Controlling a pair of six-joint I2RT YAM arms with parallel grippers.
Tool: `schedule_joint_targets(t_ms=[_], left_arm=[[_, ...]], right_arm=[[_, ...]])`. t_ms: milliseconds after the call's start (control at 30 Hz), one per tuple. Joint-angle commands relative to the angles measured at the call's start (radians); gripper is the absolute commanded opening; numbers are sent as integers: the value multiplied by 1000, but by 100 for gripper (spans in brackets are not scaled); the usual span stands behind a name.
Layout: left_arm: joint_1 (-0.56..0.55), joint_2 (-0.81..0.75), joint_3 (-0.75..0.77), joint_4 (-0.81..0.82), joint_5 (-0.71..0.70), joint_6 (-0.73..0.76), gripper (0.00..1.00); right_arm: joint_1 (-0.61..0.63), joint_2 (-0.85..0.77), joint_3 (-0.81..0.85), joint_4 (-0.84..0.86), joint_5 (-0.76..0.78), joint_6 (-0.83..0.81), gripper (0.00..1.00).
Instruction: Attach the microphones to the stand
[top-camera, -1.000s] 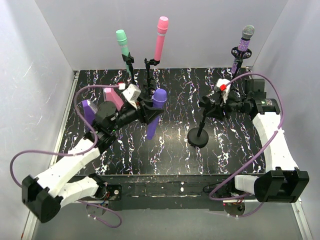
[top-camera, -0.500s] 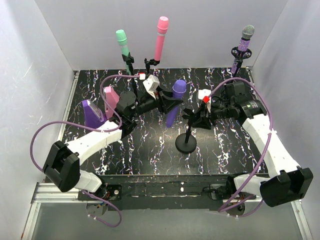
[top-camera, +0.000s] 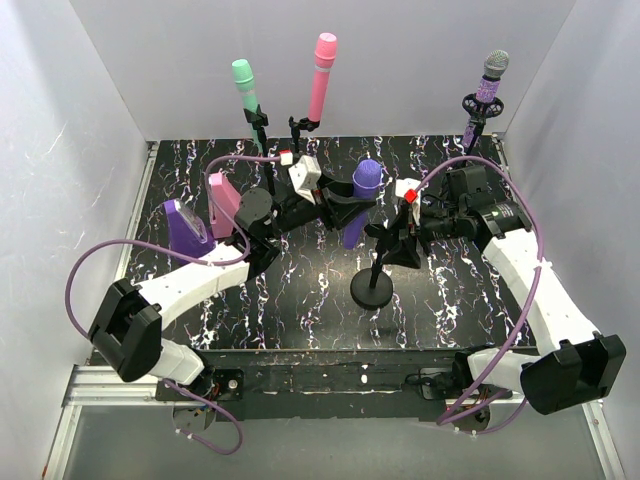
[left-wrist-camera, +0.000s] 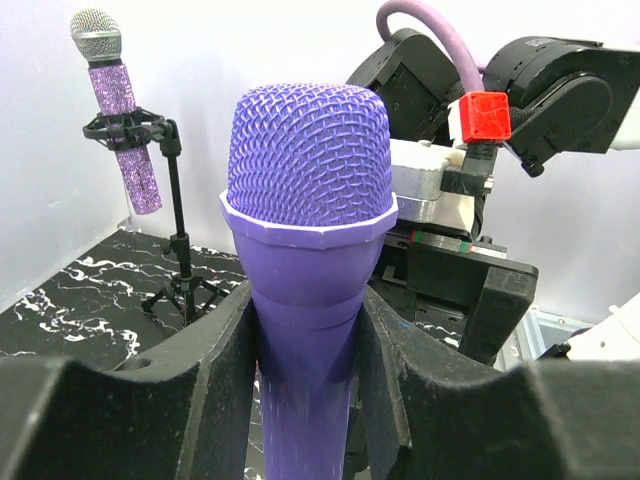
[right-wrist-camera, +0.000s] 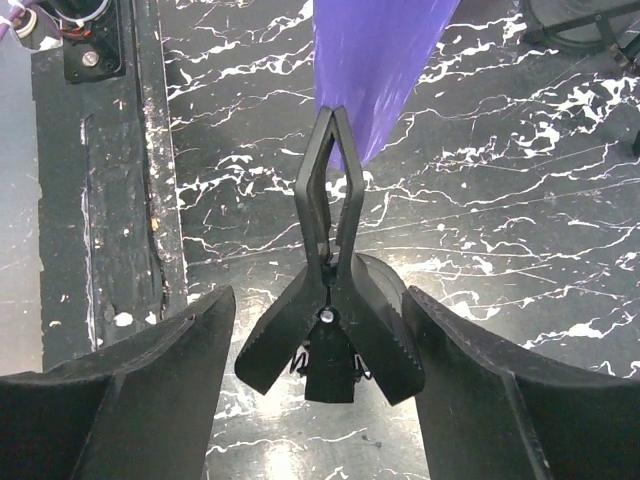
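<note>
Next, I back the plain purple microphone off with my left gripper while my open right gripper draws away from the clip's handles (right-wrist-camera: 385, 350), because the clip's prongs meet shut below the microphone.
My left gripper (top-camera: 345, 205) is shut on the plain purple microphone (top-camera: 360, 195), held tilted, head up, its lower end close to the clip of the round-based stand (top-camera: 371, 290). In the left wrist view the microphone (left-wrist-camera: 308, 200) sits between both fingers (left-wrist-camera: 190, 370). My right gripper (top-camera: 392, 243) is open around the stand's spring clip (right-wrist-camera: 330, 300), a finger on each side of its handles. The clip's prongs meet at the tip just below the microphone's purple end (right-wrist-camera: 375, 60). The mint green (top-camera: 243, 85), pink (top-camera: 323, 65) and glittery purple (top-camera: 489, 85) microphones stand in clips at the back.
A pink wedge (top-camera: 222, 198) and a purple wedge (top-camera: 185, 228) stand at the left of the marbled black table (top-camera: 300, 300). White walls close in the left, back and right. The glittery microphone's tripod stand (left-wrist-camera: 180, 290) shows behind the left fingers.
The left arm carried the purple microphone rightwards and back to the stand's clip. The right arm moved the stand left towards it. Little has moved in the last half second.
</note>
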Motion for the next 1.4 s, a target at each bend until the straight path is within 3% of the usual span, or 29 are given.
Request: schedule_joint_targets(t_ms=[0,200,333,500,567,733,867,1033,1133,1367], left_arm=[[-5,10,25,38,22,15,0],[-22,2,27,41,55,14,0],[-31,2,28,38,70,19,0],[-41,-4,28,23,73,34,0],[-41,-12,22,18,70,42,0],[-41,-69,23,-43,58,96,0],[-41,-119,16,-97,41,131,0],[-41,-164,-4,-144,13,163,0],[-41,-194,-19,-164,6,168,0],[-41,-280,-56,-215,15,148,0]], right_arm=[[-12,-26,-10,-25,-21,26,76],[-48,-62,-38,-17,-77,-7,77],[-48,-59,-52,-20,-113,-30,67],[-49,-36,-38,-28,-141,-34,28],[-49,-31,-35,-32,-143,-40,18],[-49,-39,-42,-29,-137,-44,11],[-49,-40,-41,-25,-129,-31,16],[-58,-40,-18,-38,-95,-35,49],[-94,-48,17,-92,-98,-79,61],[-131,-40,129,-250,-64,-228,70]])
